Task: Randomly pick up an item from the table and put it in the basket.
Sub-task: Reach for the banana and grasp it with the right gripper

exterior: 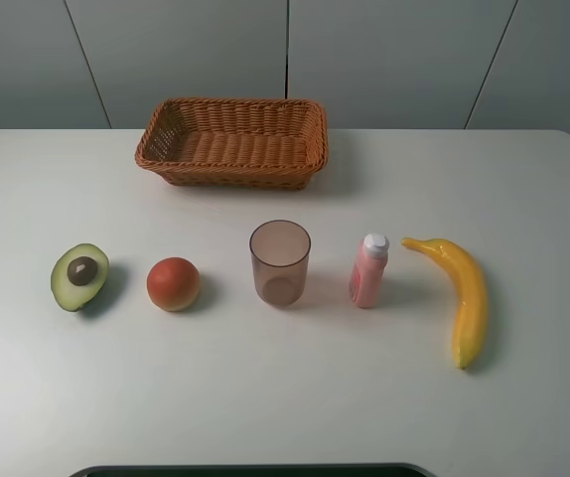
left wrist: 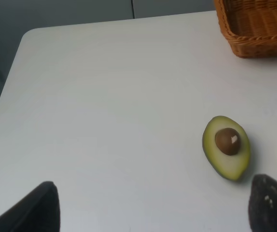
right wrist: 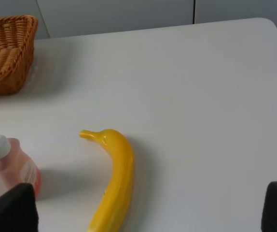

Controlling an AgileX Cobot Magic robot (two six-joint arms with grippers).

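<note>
The middle of the yellow banana (exterior: 471, 287) (right wrist: 123, 170), just past its bend from the stem, is next for my right gripper to go to and close on.
A long glossy yellow banana (exterior: 461, 295) lies on the white table (exterior: 523, 189) at the right end of a row of objects. It also shows in the right wrist view (right wrist: 115, 181), between and beyond my right gripper's (right wrist: 147, 209) dark fingertips (right wrist: 13, 210), which stand wide apart and empty. The orange-brown wicker basket (exterior: 233, 140) stands empty at the back centre. One corner of it shows in the left wrist view (left wrist: 256, 26) and in the right wrist view (right wrist: 6, 53). My left gripper (left wrist: 153, 210) is open and empty, short of the avocado half. Neither gripper shows in the exterior view.
In the row stand an avocado half (exterior: 79, 275), a round orange-red fruit (exterior: 174, 283), a translucent brownish cup (exterior: 280, 262) and a pink bottle with white cap (exterior: 369, 269). The bottle stands close to the banana's stem end (right wrist: 10, 162). The avocado half also shows in the left wrist view (left wrist: 227, 153).
</note>
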